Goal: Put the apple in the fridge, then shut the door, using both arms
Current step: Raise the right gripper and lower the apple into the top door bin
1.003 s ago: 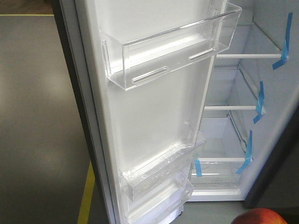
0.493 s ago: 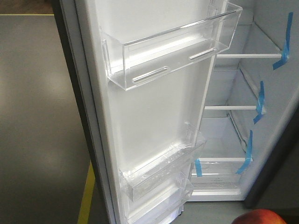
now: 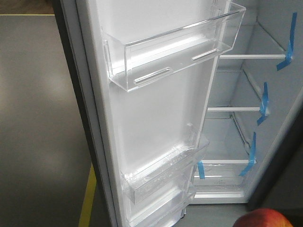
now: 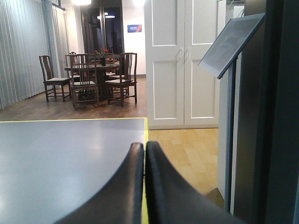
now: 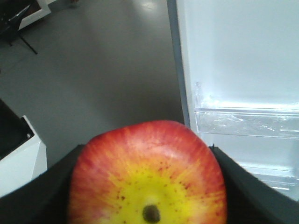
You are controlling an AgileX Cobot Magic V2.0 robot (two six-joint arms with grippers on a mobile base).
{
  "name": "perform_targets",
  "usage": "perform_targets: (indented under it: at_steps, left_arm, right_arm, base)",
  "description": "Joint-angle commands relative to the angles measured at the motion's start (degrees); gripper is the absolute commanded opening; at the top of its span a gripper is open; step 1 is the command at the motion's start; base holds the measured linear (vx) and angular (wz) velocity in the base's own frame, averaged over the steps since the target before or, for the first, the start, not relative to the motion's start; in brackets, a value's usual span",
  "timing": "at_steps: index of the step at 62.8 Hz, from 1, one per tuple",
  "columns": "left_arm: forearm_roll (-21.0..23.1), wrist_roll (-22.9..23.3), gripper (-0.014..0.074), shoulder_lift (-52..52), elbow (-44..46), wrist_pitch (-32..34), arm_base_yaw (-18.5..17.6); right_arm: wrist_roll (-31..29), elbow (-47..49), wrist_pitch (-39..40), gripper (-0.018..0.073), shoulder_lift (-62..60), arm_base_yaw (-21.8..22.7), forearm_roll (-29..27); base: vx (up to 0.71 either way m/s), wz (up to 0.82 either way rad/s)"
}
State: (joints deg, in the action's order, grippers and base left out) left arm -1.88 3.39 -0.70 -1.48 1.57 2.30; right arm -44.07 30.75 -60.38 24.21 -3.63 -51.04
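Note:
Next, my right hand sets the apple in the door's top clear bin (image 3: 185, 37), toward the fridge shelves. The apple is now lower than that bin.
The apple (image 5: 147, 172), red with a yellow dimpled end, fills the lower part of the right wrist view. My right gripper (image 5: 145, 156) is shut on it, one black finger on each side. In the front view only the apple's top (image 3: 265, 218) shows, at the bottom right, below the fridge opening. The fridge (image 3: 236, 118) stands open, showing white lining, glass shelves and blue tape strips. The door (image 3: 156, 118) is swung wide with its white lining and clear bins facing me. My left gripper (image 4: 144, 148) is shut on nothing and points across the grey floor beside a dark grey slab (image 4: 280, 112).
A yellow line (image 3: 87, 198) crosses the grey floor left of the door. The left wrist view shows a tilted sign board on a stand (image 4: 231, 44), white double doors (image 4: 182, 60) and a dining table with chairs (image 4: 93, 74) far off. A white box (image 5: 18, 158) sits at left.
The apple has risen slightly at the bottom edge of the front view. The door and fridge have not moved.

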Motion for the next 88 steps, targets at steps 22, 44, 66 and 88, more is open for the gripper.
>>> perform_targets:
  at_steps: [22, 44, 66, 88]
  left_arm:
    - [0.56, 0.53, -0.0006, -0.72, -1.19, 4.05, -0.08]
    - [0.56, 0.53, -0.0006, -0.72, -1.19, 4.05, -0.08]
    - [0.56, 0.53, -0.0006, -0.72, -1.19, 4.05, -0.08]
    - [0.56, 0.53, -0.0006, -0.72, -1.19, 4.05, -0.08]
  right_arm:
    - [3.19, 21.92, 7.54, 0.0382, 20.33, 0.06, 4.05]
    - [2.79, 47.06, 6.45, 0.0382, 39.5, 0.06, 1.94]
    - [3.37, 69.35, 2.15, 0.0382, 55.41, 0.06, -0.77]
    - [13.76, 83.88, 9.45, 0.0384, 65.74, -9.26, 15.78]
  base:
    - [0.0, 0.0]
    - [0.0, 0.0]
    - [0.0, 0.0]
    - [0.0, 0.0]
